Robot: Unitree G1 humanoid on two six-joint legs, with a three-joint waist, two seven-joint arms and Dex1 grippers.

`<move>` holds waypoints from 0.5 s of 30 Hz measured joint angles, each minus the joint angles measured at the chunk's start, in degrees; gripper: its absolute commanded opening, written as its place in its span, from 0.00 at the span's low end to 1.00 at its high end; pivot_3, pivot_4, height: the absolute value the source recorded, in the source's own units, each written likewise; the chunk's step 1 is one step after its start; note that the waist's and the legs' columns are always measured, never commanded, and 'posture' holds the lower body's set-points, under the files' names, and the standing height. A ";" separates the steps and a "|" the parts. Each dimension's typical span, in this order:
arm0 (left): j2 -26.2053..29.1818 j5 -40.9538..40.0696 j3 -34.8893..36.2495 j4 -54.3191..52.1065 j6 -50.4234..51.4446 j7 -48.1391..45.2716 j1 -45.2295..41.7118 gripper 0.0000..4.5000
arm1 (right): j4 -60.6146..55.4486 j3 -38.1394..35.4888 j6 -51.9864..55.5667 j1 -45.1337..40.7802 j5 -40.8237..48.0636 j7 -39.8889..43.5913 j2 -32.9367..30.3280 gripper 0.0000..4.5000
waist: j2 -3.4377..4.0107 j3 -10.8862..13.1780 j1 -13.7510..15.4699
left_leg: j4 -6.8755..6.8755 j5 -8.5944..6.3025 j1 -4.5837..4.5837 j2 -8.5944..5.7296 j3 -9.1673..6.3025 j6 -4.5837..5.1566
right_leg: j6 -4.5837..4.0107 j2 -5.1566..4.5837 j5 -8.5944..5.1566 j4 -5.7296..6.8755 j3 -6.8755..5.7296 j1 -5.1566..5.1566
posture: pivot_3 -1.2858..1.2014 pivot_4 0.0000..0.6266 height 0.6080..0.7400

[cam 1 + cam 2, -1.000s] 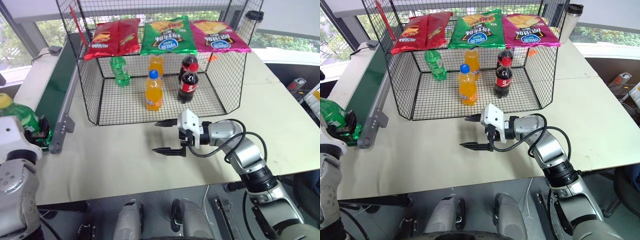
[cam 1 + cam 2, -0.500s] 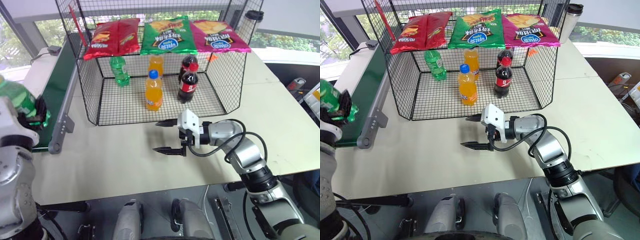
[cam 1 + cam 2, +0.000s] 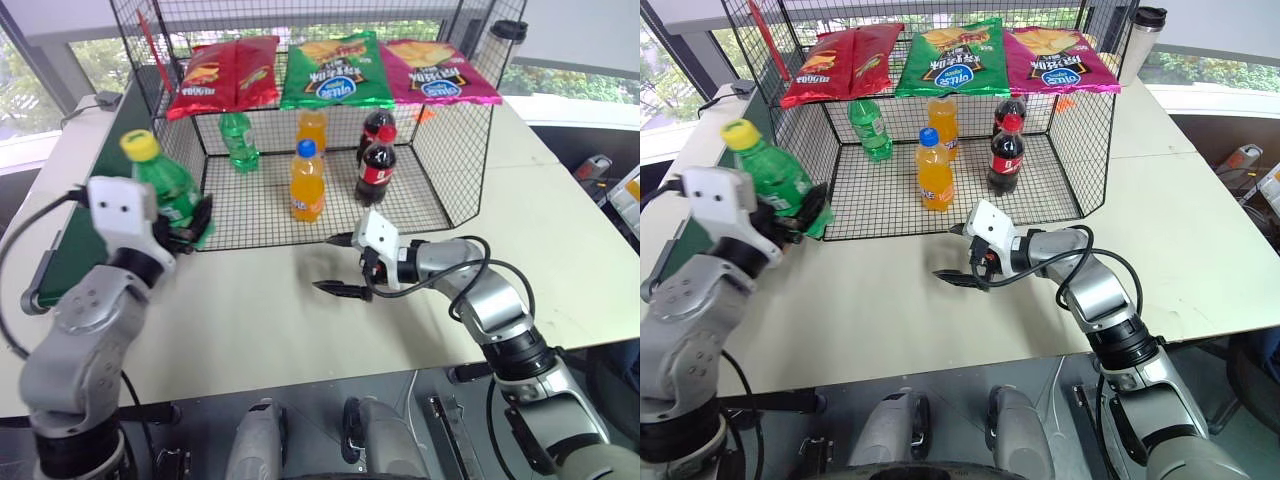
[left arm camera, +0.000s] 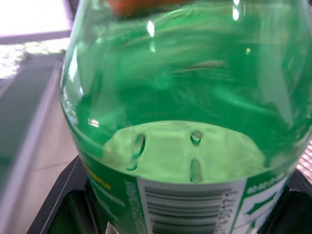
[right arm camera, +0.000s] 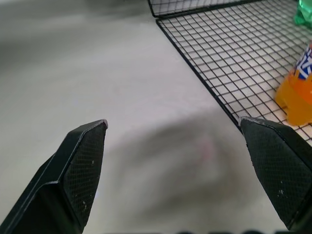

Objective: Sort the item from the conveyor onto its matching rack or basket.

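Note:
Next, I release the item with my left gripper on the basket's bottom in front of the standing green bottle [image 3: 239, 231].
The item, a clear-green bottle [image 3: 168, 188] with a yellow cap, is upright and slightly tilted in my left gripper [image 3: 193, 220], which is shut on its lower body. It is held above the table just outside the front left corner of the black wire basket [image 3: 455, 160]. In the left wrist view the bottle [image 4: 185, 122] sits between the black fingers [image 4: 61, 207]. The dark green conveyor [image 3: 112, 128] runs along the left behind that arm. My right gripper [image 3: 326, 263] is open and empty, low over the table in front of the basket, pointing left.
Inside the basket stand a green bottle [image 3: 238, 140], two orange bottles [image 3: 307, 182] and two cola bottles [image 3: 377, 170]. Three chip bags [image 3: 338, 70] lie on its top. A tumbler [image 3: 508, 30] stands at the back right. The table's front edge is close.
My left arm has swung the green bottle up and to the right, from the conveyor's near end to the basket's front left corner. The right gripper has tipped slightly downward.

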 measured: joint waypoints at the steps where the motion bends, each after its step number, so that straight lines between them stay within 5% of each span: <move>1: -0.64 0.94 -1.68 1.92 -1.04 -0.22 -1.28 0.64 | 0.02 0.02 1.04 -0.28 0.03 -0.42 0.57 1.00 | 0.00 0.00 -0.01 | 0.00 0.00 0.00 0.00 -0.01 0.00 | 0.00 0.00 0.00 0.00 -0.01 0.00 | 0.52 0.24 1.00; 15: -8.23 16.26 -13.69 29.12 -15.86 0.64 -11.13 0.64 | 0.67 0.71 3.29 -0.71 -2.97 -3.99 0.65 1.00 | 0.00 0.00 -0.12 | -0.04 0.00 -0.03 0.00 0.04 0.01 | 0.05 0.00 0.01 -0.01 -0.01 -0.04 | 0.52 0.24 1.00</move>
